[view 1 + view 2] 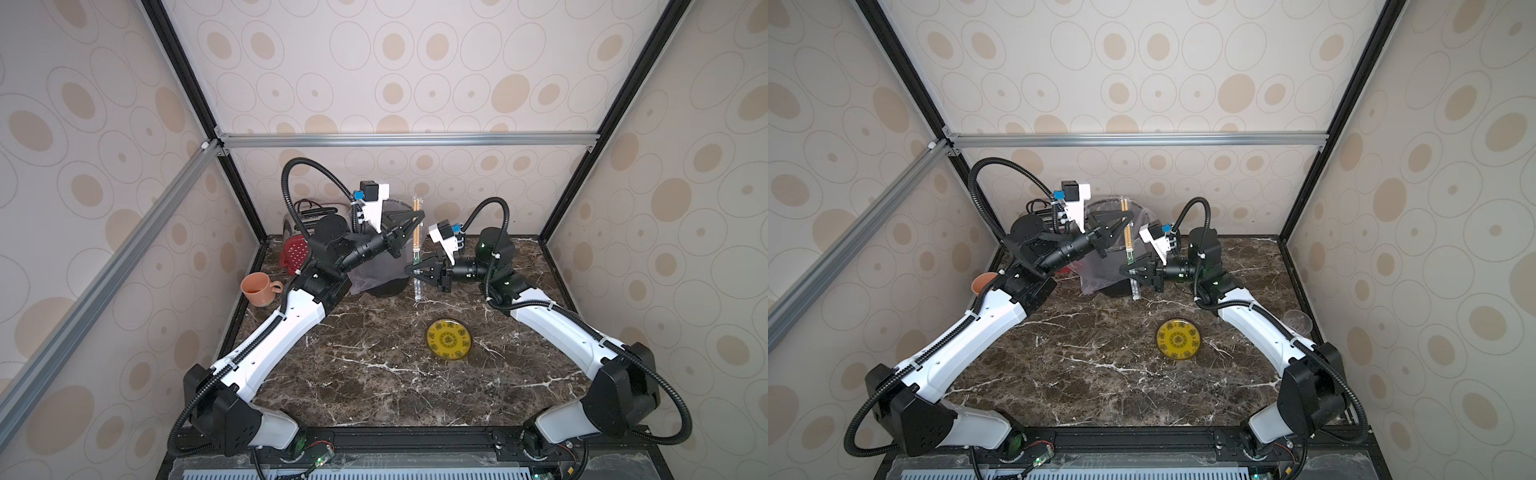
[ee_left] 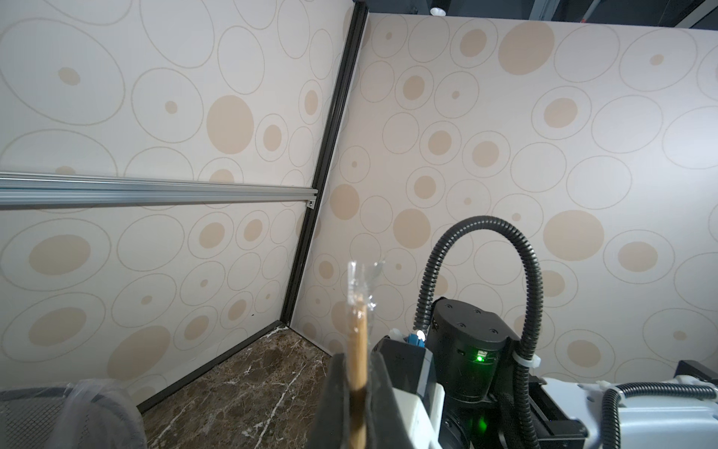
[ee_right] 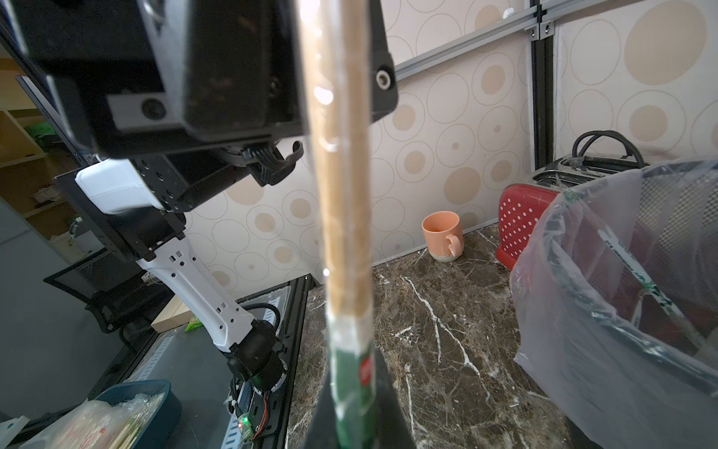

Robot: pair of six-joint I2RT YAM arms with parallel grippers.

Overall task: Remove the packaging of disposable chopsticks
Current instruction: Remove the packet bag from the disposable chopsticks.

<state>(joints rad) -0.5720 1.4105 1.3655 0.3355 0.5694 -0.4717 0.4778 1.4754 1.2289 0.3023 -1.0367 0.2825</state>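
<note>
I should open my left gripper and take the chopsticks lower down [image 1: 416, 237] to push the tips out through the sleeve's crumpled end, which caps them.
The disposable chopsticks [image 1: 415, 224], thin tan sticks, stand upright above the back of the table in both top views, inside the packaging [image 1: 417, 289], a clear sleeve with a green printed part. My left gripper [image 1: 415, 227] is shut on the upper part, and the sticks [image 2: 358, 350] pass between its jaws. The sleeve's crumpled end [image 2: 359, 280] reaches past the stick tips. Lower down, my right gripper [image 1: 417, 272] is shut on the packaging at its green section [image 3: 355, 381]. The sleeve's clear tail [image 1: 1135, 289] hangs below it. Sticks [image 3: 344, 194] cross a narrow band down the middle of the right wrist view.
A grey mesh bin [image 1: 386, 286] lined with a translucent bag [image 3: 621, 272] stands just behind and left of the grippers. A yellow dish [image 1: 449, 344] lies on the marble table [image 1: 374, 374]. An orange mug [image 1: 259, 289] and a red toaster [image 1: 295, 249] stand at the back left, and a clear cup [image 1: 1298, 322] at the right edge.
</note>
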